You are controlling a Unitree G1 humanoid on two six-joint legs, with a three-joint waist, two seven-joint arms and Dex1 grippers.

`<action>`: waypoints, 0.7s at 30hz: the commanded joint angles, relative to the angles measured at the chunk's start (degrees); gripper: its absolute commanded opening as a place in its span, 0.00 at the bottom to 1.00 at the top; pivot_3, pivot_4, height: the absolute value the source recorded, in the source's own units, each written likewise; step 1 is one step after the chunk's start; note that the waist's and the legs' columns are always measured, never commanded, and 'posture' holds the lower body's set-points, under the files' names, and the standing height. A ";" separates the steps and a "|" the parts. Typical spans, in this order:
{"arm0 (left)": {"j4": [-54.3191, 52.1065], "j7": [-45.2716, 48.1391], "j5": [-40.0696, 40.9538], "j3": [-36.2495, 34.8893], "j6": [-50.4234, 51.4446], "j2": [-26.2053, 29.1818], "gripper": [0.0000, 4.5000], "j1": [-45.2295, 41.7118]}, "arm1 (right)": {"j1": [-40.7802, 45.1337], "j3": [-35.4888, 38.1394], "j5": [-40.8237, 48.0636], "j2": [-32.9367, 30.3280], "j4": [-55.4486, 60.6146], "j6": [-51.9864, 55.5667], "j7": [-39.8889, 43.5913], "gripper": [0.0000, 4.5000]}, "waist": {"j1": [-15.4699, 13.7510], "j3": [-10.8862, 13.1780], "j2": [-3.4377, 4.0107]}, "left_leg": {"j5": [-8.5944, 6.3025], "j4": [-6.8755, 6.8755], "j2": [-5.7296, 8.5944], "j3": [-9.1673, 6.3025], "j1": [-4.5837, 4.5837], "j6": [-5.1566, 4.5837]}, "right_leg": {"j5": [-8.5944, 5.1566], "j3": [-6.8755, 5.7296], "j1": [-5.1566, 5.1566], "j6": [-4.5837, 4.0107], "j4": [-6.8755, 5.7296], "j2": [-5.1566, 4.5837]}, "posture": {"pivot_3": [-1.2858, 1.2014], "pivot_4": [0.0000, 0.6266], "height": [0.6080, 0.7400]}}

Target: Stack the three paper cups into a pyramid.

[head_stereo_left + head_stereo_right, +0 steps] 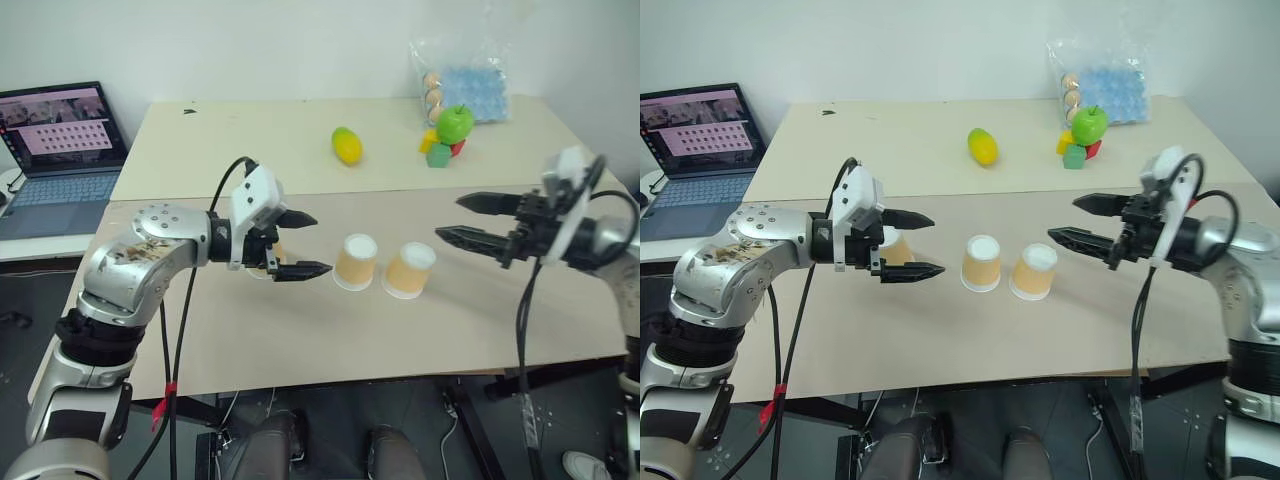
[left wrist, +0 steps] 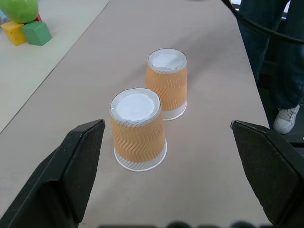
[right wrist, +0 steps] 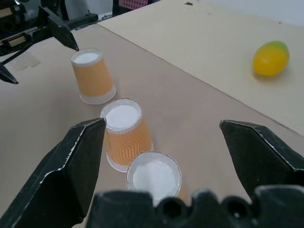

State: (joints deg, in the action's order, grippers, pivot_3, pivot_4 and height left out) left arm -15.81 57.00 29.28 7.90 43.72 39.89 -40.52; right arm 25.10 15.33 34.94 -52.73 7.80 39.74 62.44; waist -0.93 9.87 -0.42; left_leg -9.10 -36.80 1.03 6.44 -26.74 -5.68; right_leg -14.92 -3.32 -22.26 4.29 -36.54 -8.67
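Note:
My left gripper should next close on the lone paper cup's upper sides point(image 1: 278, 249), since the other cups are already standing close together to form a base.
Three paper cups stand upside down in a row on the tan table point(image 1: 300, 340). The left cup point(image 1: 268, 260) is partly hidden behind my left gripper point(image 1: 320, 243), which hovers open just above it, fingers pointing toward the others. The middle cup point(image 1: 356, 261) and the right cup point(image 1: 409, 270) stand close together, also seen as the middle cup point(image 2: 138, 128) and the right cup point(image 2: 167, 83). My right gripper point(image 1: 449, 218) hangs open above the table to the right of the right cup, empty. The right wrist view shows the whole row: left cup point(image 3: 92, 76), middle cup point(image 3: 124, 133), right cup point(image 3: 154, 178).
A yellow-green mango point(image 1: 346, 145) lies on the far table. A green apple point(image 1: 455, 123) on coloured blocks and a plastic bag point(image 1: 465, 85) sit at the back right. A laptop point(image 1: 60, 150) stands to the left. A person's leg point(image 2: 270, 57) stands past the table's end.

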 commanded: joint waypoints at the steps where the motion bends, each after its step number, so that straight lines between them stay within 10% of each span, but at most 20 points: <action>1: -0.72 0.27 -0.10 -1.00 -1.37 0.05 1.00 -1.01 | -6.26 0.68 -1.68 -3.49 1.07 -0.53 1.93 1.00 | -0.06 0.00 0.00 | -0.03 0.00 0.01 0.00 0.00 -0.04 | 0.00 -0.01 0.02 0.00 0.02 -0.01 | 0.52 0.24 1.00; 21: -2.38 -0.69 0.30 -1.59 -0.35 0.14 1.00 -0.43 | 2.93 -15.17 -20.44 5.20 -18.51 -15.48 -4.79 1.00 | 0.35 0.00 0.01 | -0.02 -0.01 0.03 0.09 -0.04 -0.05 | 0.13 0.12 0.02 0.16 0.27 0.06 | 0.52 0.24 1.00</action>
State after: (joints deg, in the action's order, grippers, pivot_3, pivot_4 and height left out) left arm -15.86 56.76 29.25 7.85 43.70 39.59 -40.48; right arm 26.31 -0.04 15.21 -47.62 -9.95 26.34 57.85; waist -0.58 9.87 -0.41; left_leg -9.12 -36.82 1.06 6.53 -26.78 -5.73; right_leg -14.80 -3.21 -22.24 4.45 -36.27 -8.60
